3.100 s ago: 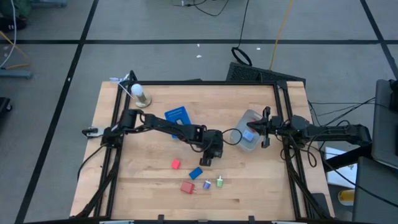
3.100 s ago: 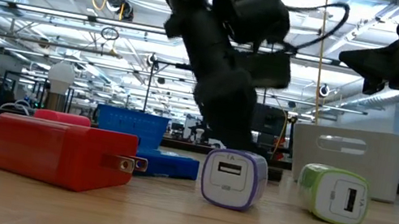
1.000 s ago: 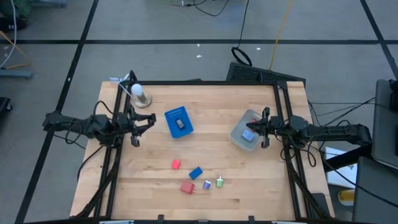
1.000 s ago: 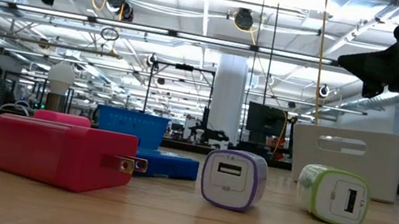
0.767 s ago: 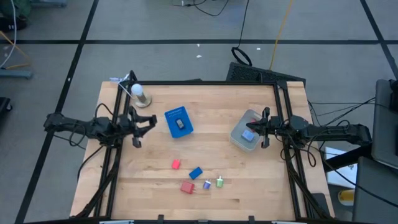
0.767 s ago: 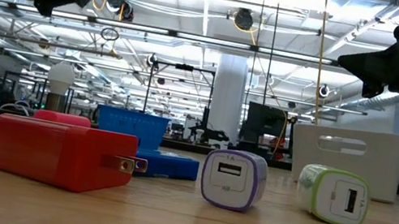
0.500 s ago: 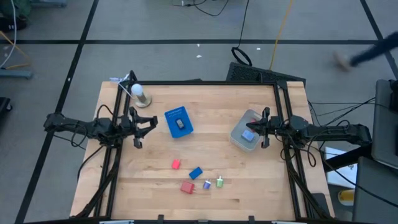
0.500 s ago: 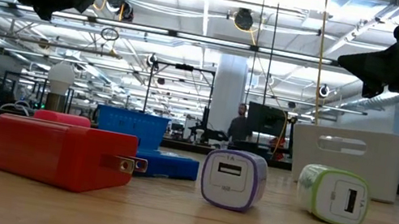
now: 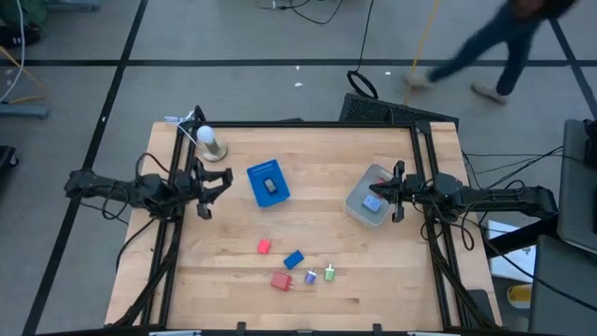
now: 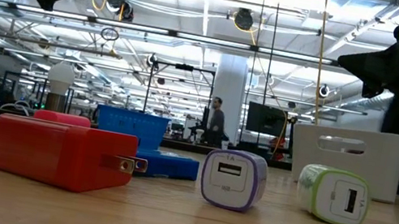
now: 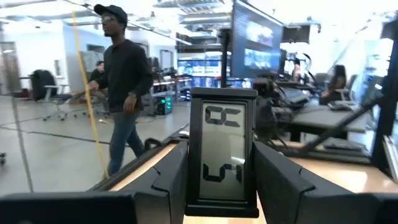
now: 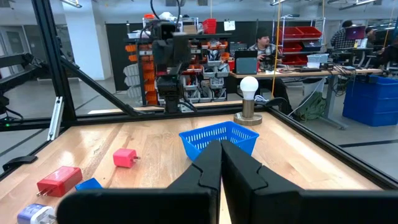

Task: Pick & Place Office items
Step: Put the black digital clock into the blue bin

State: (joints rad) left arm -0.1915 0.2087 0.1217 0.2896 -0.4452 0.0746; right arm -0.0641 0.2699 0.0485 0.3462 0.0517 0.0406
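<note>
The robot's left gripper should release the black-framed display on top of the dark piece in the blue tray (image 9: 270, 185).
My left gripper (image 9: 213, 191) hangs above the table's left edge, shut on a small black-framed display (image 11: 222, 118) with dark segment digits. My right gripper (image 9: 384, 193) is shut and hovers above the grey bin (image 9: 368, 207) at the table's right, touching nothing. A blue bit (image 9: 373, 202) lies in that bin. A blue tray (image 9: 257, 177) left of centre holds a dark piece (image 9: 269, 185). Near the table's near edge rest a small red block (image 9: 264, 246), a blue block (image 9: 295, 259), a larger red charger (image 9: 281, 281), a purple bit (image 9: 311, 277) and a green bit (image 9: 329, 273). My left gripper holds the display pinched between its two fingers (image 11: 168, 180), one on each side edge (image 11: 190, 186) of the black frame. The fingers lie level and point toward the table's right. The display stands out past the fingertips, clear of the table.
A light bulb on a base (image 9: 210, 142) stands at the far left corner. Black frame rails (image 9: 424, 187) run along the table's sides. Bare wood lies between the tray and the bin. A person (image 9: 494, 42) walks on the floor beyond the far edge.
My left gripper has stayed almost still above the table's left edge. The right gripper and the pieces on the table have kept still. A person has walked in across the floor beyond the far edge.
</note>
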